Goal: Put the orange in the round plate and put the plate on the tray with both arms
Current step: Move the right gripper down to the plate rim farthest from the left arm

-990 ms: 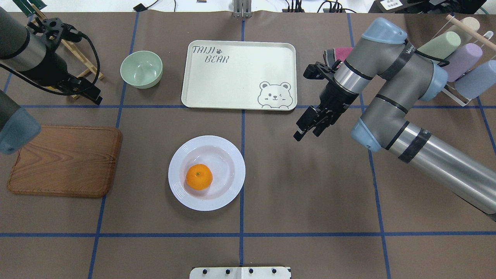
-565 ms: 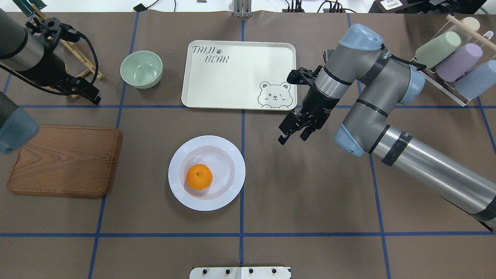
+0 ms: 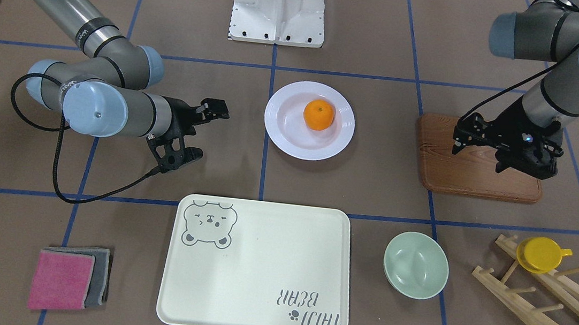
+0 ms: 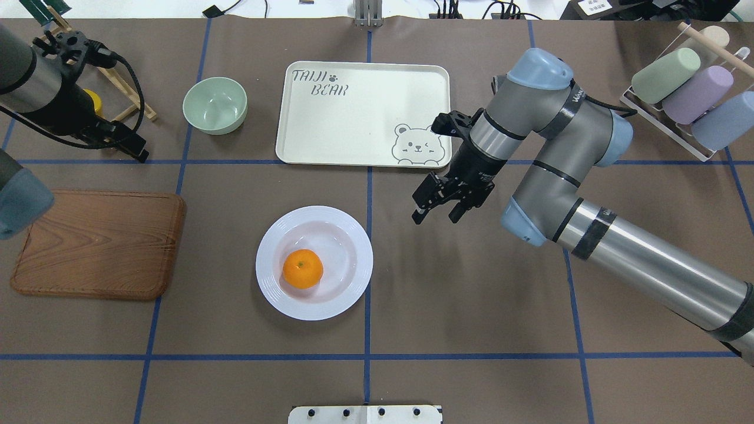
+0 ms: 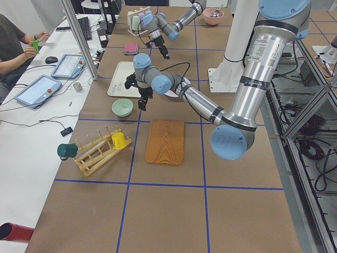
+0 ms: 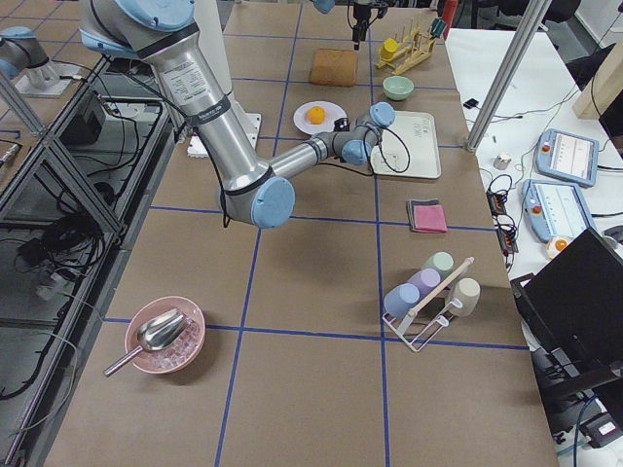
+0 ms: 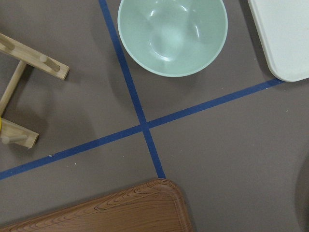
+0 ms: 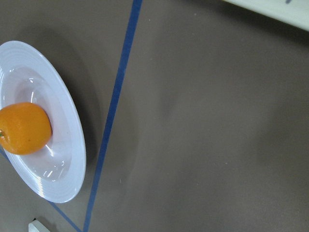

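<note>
The white round plate has its rim on show. Next, my right gripper needs to grab the rim of the white round plate (image 3: pixel 273 100) (image 8: pixel 81 178), on the side farthest from the wooden board.
The orange (image 4: pixel 303 268) (image 3: pixel 319 114) (image 8: pixel 24 127) lies in the white round plate (image 4: pixel 347 235) (image 3: pixel 284 132) (image 8: pixel 72 145) at mid-table. The cream bear tray (image 4: pixel 353 118) (image 3: pixel 257 267) sits bare just beyond it. My right gripper (image 4: pixel 436 215) (image 3: pixel 215 110) hangs open and holds nothing. It is to the plate's right, near the tray's bear corner, with its fingers pointing toward the plate. My left gripper (image 4: pixel 132 147) (image 3: pixel 524 168) hovers open and empty over the far edge of the wooden board, well away from the plate.
A wooden board (image 4: pixel 97 244) (image 7: pixel 111 212) lies left of the plate. A pale green bowl (image 4: pixel 215 105) (image 7: pixel 173 34) sits left of the tray, near a wooden rack (image 3: pixel 549 297) with a yellow cup (image 3: pixel 541 253). A cup rack (image 4: pixel 683 88) stands far right, folded cloths (image 3: pixel 67 276) beside the tray.
My right arm has swung left, carrying its open gripper from the right of the tray toward the plate. The left gripper has drifted slightly left. Plate and orange have not moved.
</note>
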You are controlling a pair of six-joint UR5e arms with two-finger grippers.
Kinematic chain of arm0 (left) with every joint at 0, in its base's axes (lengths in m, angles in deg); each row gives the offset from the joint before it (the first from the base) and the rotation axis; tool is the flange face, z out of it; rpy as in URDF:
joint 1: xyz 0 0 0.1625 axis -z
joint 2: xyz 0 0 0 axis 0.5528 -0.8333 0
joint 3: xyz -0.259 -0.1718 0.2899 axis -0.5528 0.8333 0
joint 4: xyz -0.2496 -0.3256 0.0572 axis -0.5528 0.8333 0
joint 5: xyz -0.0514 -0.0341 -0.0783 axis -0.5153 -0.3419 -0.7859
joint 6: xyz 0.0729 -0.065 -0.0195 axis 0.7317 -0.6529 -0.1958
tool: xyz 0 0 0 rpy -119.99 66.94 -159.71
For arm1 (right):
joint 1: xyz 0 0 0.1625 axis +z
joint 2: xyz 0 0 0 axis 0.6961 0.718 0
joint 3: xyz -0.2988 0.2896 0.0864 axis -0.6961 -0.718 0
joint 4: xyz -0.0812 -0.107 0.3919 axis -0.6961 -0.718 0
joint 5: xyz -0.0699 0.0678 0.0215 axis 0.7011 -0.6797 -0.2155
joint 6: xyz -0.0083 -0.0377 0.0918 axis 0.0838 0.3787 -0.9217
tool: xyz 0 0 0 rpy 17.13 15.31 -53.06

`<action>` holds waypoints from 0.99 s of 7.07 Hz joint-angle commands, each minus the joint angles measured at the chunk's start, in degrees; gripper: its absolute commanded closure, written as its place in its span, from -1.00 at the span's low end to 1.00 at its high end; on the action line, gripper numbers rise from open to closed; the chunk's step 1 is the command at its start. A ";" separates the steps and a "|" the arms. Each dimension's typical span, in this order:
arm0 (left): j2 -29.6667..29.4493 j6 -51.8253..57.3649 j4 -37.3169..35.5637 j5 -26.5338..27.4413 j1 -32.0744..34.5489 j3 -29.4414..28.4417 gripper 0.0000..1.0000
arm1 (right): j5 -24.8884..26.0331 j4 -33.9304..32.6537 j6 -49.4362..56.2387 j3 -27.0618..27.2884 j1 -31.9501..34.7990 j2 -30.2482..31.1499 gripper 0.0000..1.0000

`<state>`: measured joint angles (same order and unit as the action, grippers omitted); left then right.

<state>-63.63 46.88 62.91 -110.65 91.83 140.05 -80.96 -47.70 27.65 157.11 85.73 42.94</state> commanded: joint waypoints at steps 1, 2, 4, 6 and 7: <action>0.03 0.07 0.09 0.00 -0.08 -0.23 -0.96 | 10.84 19.02 -22.38 -1.93 -6.27 0.78 -1.00; 0.03 -0.01 0.09 0.00 -0.17 -0.23 -0.96 | 11.14 23.72 -25.16 -2.29 -6.63 2.44 -1.00; -0.06 -0.01 0.00 0.00 -0.35 -0.40 -0.96 | 16.98 33.38 -38.05 -2.38 -9.43 2.99 -1.00; -0.23 -0.01 0.00 0.00 -0.44 -0.49 -0.96 | 21.49 42.79 -44.40 -2.65 -11.64 3.16 -1.00; -0.32 -0.01 -0.09 0.00 -0.44 -0.32 -0.96 | 26.64 47.80 -47.14 -2.65 -14.35 3.86 -1.00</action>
<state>-63.85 46.89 62.90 -110.66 91.42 139.58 -59.29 -5.93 -15.59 154.48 73.92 46.21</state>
